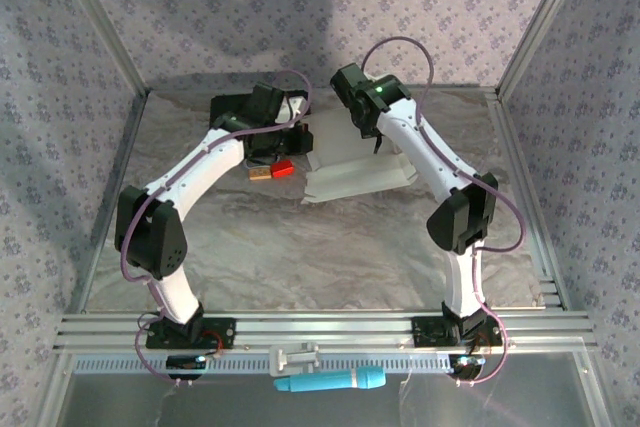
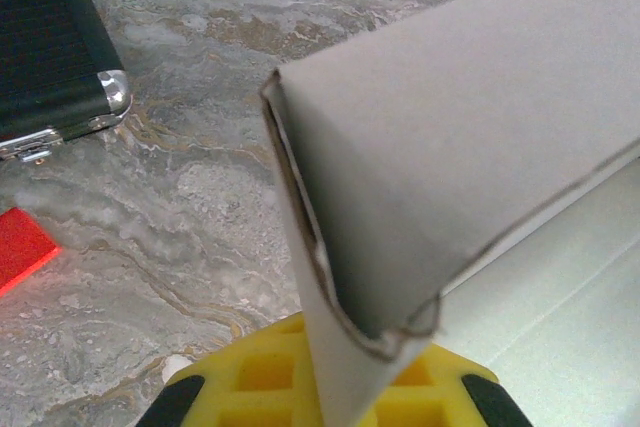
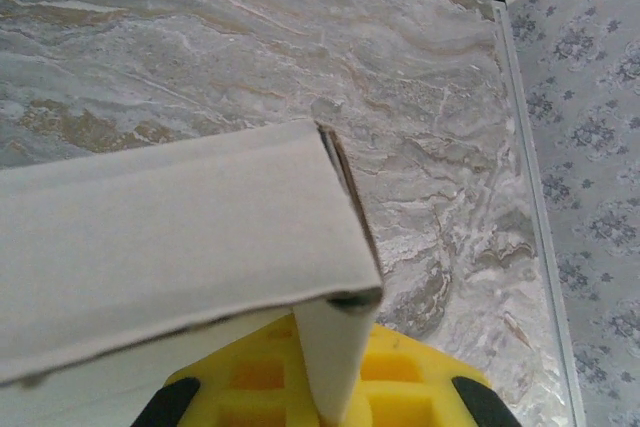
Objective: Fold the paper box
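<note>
The side of the paper box runs at a slant through my right gripper. I should open it, line it up with that side and pinch squarely next to the box's corner (image 3: 358,293).
The paper box (image 1: 355,179) is a white cardboard piece lying at the back middle of the marbled table, partly folded with its far wall raised. My left gripper (image 1: 303,139) is at the box's left end and my right gripper (image 1: 378,133) at its far right corner. In the left wrist view a folded grey-white corner of the box (image 2: 450,147) runs down between the yellow pads (image 2: 250,372), and the left gripper (image 2: 345,392) is shut on it. In the right wrist view the box wall (image 3: 170,237) likewise drops into the right gripper (image 3: 330,402), which is shut on it.
A black case (image 2: 50,47) with a metal corner lies just left of the box, mostly under the left arm. A red block (image 1: 283,169) and a small wooden block (image 1: 261,174) sit beside it. The enclosure frame (image 1: 520,187) bounds the table on the right. A teal tool (image 1: 330,381) rests on the front rail.
</note>
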### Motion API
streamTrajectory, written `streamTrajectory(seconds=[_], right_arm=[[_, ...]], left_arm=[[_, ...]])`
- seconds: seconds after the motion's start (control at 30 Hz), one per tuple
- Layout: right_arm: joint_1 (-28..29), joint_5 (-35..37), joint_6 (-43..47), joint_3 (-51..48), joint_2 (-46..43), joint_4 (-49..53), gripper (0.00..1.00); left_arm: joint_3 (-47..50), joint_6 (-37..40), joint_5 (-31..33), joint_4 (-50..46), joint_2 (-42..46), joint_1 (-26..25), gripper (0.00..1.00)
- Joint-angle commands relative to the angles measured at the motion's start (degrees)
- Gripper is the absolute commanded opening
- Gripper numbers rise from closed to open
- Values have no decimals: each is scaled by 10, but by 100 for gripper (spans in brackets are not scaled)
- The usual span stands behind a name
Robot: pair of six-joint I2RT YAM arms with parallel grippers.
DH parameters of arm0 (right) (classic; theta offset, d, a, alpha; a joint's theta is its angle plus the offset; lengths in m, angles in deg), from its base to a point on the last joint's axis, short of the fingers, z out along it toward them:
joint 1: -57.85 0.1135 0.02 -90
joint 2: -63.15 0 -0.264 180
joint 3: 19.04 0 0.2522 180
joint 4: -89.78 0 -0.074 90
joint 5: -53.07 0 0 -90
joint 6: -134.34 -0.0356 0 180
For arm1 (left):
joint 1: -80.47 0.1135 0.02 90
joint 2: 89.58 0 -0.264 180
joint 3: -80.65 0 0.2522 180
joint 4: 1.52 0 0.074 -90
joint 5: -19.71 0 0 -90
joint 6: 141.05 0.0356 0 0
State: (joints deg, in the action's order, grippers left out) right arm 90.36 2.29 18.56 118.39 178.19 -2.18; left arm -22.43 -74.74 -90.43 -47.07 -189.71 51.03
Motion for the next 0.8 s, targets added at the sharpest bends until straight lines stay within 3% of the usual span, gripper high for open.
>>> streamTrajectory(seconds=[0.0,0.13,0.3,0.47,0.77], right_arm=[[-12,62,3,7,6,40,0],[-6,110,50,24,15,34,0],[-7,101,12,56,37,92,0],[2,56,35,15,-4,39,0],[-27,-89,55,-49,-95,-42,26]], left_arm=[[-19,-3,-5,-11,11,2,0],[-18,-6,-5,-11,12,0,0],[-19,-9,-6,-8,9,-5,0],[-21,-12,-6,-9,10,-7,0],[-13,-14,-5,-9,13,-7,0]])
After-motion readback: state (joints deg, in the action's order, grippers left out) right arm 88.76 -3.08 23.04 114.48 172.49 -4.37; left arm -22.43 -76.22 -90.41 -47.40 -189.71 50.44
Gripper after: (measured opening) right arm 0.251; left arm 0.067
